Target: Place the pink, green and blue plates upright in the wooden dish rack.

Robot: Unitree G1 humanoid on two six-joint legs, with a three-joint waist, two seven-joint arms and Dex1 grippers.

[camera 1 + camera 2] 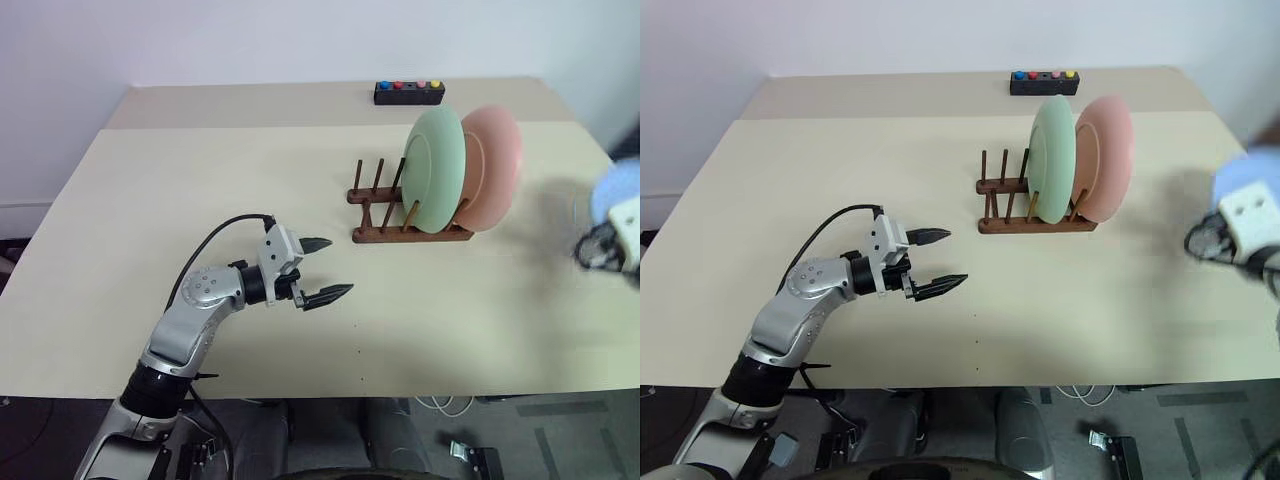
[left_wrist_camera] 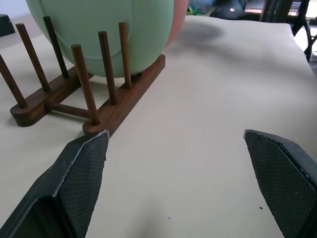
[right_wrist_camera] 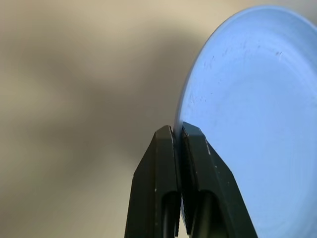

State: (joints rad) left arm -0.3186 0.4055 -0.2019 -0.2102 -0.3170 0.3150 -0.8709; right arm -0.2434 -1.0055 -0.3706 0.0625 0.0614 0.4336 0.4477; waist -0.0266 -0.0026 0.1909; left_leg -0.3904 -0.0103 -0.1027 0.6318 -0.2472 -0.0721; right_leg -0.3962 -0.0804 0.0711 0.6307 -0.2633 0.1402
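Note:
The robot's right gripper should release the blue plate, now lifted above the table, among the rack's free wooden pegs beside the green plate (image 1: 387,224).
The green plate (image 1: 436,171) and the pink plate (image 1: 495,166) stand upright side by side in the dark wooden dish rack (image 1: 385,216) at the table's back right. My right gripper (image 3: 177,133) is shut on the rim of the blue plate (image 3: 257,119), lifted above the table at the far right (image 1: 1252,180) and blurred there. My left gripper (image 1: 328,268) hovers open over the table in front of the rack, pointing toward it, with nothing between its fingers (image 2: 81,173).
A small black box with coloured buttons (image 1: 409,92) sits at the table's far edge behind the rack. Several free pegs (image 2: 84,82) stand on the rack's left part. Bare table (image 1: 200,180) spreads left of the rack.

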